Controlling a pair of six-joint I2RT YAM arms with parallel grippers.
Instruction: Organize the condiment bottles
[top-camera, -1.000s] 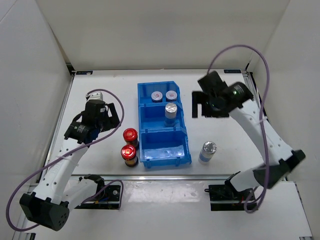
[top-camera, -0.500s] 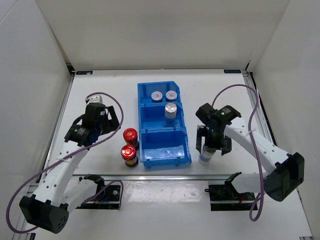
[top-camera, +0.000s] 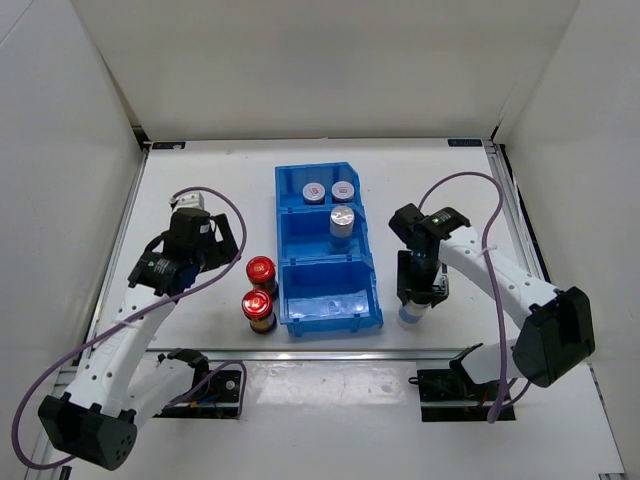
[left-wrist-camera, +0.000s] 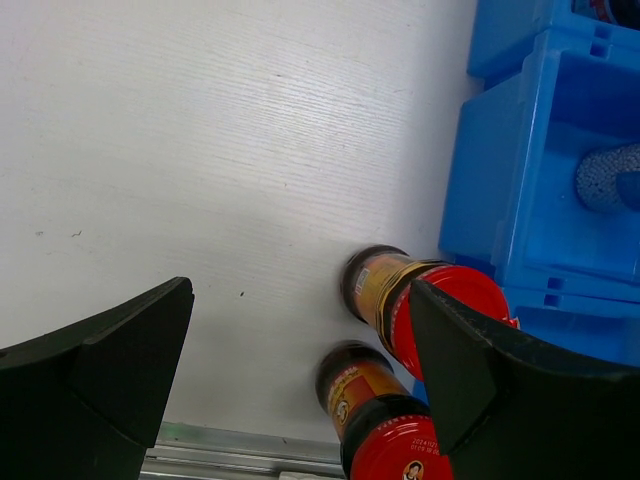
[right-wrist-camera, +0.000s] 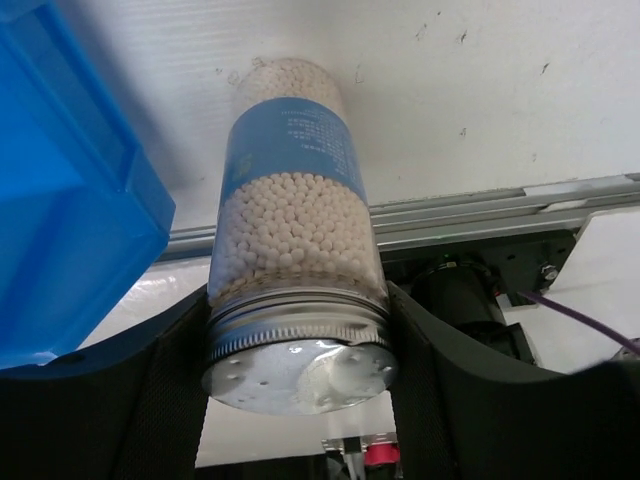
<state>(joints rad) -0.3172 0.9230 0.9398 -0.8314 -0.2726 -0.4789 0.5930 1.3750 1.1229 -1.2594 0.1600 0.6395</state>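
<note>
My right gripper needs to let go of the pale bottle in the bin's middle compartment (top-camera: 300, 245), where it will sit beside the other silver-capped bottle.
My right gripper (top-camera: 417, 291) (right-wrist-camera: 295, 335) is shut on a tall pale condiment bottle (top-camera: 409, 316) (right-wrist-camera: 296, 215) filled with white beads; its fingers press on the sides of the silver cap. The bottle stands on the table to the right of the blue bin (top-camera: 372, 300). Two dark red-capped bottles (top-camera: 260, 270) (top-camera: 257, 308) stand left of the bin. My left gripper (top-camera: 228, 243) (left-wrist-camera: 300, 292) hangs open above and just left of them, touching neither (left-wrist-camera: 385, 290) (left-wrist-camera: 375, 425). A second silver-capped bottle (top-camera: 342, 222) stands in the bin's middle compartment. Two short white-capped bottles (top-camera: 314, 191) (top-camera: 344, 190) are in the far one.
The bin's near compartment (top-camera: 330, 318) holds no bottle. The table's metal front rail (right-wrist-camera: 480, 215) runs close in front of the held bottle. White walls enclose the table on the left, right and far sides.
My right arm swung down from the far right onto the pale bottle, and its jaws closed on it. The left arm has barely shifted.
</note>
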